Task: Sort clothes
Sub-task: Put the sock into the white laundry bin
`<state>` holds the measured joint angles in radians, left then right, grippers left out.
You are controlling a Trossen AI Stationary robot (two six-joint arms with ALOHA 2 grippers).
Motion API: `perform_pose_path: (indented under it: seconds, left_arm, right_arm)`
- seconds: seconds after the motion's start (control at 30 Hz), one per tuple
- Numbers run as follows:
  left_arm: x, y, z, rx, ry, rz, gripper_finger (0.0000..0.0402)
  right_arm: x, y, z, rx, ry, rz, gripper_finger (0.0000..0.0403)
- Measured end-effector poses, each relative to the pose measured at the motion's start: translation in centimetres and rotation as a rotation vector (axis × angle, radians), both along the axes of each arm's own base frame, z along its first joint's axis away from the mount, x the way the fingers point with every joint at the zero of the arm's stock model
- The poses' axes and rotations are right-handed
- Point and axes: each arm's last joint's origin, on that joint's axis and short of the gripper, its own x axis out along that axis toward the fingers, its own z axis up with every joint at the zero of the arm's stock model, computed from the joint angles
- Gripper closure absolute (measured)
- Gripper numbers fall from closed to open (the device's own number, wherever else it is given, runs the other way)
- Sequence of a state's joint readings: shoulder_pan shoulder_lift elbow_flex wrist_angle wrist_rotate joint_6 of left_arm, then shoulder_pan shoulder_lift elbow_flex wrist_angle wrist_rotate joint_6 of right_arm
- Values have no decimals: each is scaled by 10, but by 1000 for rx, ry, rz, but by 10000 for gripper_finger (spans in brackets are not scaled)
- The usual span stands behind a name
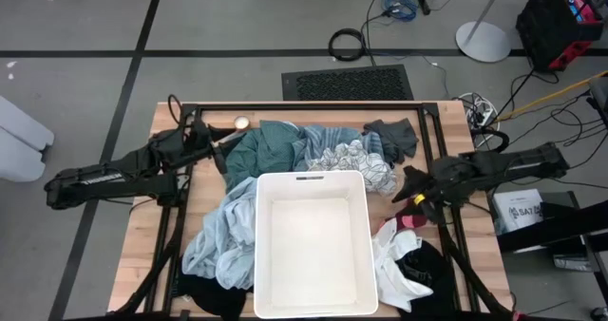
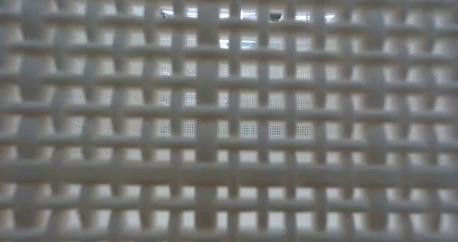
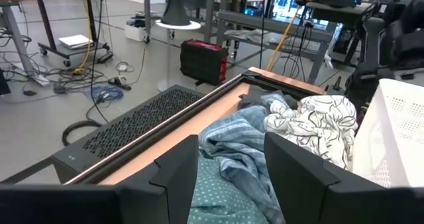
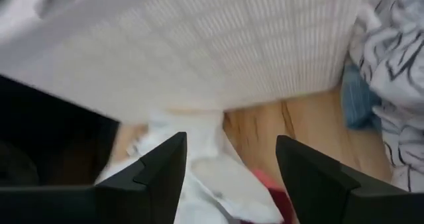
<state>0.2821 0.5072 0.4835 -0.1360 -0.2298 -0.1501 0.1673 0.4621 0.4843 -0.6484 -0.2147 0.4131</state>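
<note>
The robot's right gripper needs to next close on the white sock's end [image 1: 396, 231] [image 4: 246, 203] that lies over the pink sock, next to the white garment.
The clothes lie around a white bin [image 1: 312, 292]. At the far side are a teal garment [image 1: 258, 150], a blue-white striped one [image 1: 330, 137], a white black-patterned one [image 1: 353, 161] and a dark grey one [image 1: 394, 135]. A light blue one [image 1: 220, 237] and a black one [image 1: 207, 297] lie left. A white one [image 1: 394, 264], a black one [image 1: 429, 275] and a pink sock [image 1: 408, 221] lie right. My left gripper [image 3: 232, 177] is open over the teal garment [image 3: 218, 201]. My right gripper [image 4: 232, 174] is open above the white garment [image 4: 199, 177] and the pink sock [image 4: 271, 184].
The bin's lattice wall [image 2: 229, 113] fills the low view and stands just beyond my right gripper [image 4: 218, 45]. A dark frame rail [image 1: 304, 105] runs along the table's far edge. Bare wood shows at the near left [image 1: 142, 254] and right [image 1: 480, 226].
</note>
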Motion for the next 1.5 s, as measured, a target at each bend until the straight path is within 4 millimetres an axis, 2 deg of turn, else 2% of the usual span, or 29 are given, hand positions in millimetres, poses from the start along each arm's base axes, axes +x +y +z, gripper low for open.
perform_pose_path:
  seconds: [0.43, 0.63, 1.03, 1.5]
  left_arm:
    - [1, -1, 0, 1, 2, -45, 219]
    - [1, -1, 0, 1, 2, -45, 219]
    - [2, -3, 5, 4, -55, -130, 219]
    - [2, -3, 4, 2, -44, -134, 219]
  right_arm:
    - [20, 20, -19, -34, 174, 230, 184]
    - [25, 25, -26, -67, 235, 215, 184]
    - [25, 29, -27, -57, 249, 220, 184]
    - [30, 44, -42, -215, 326, 223, 184]
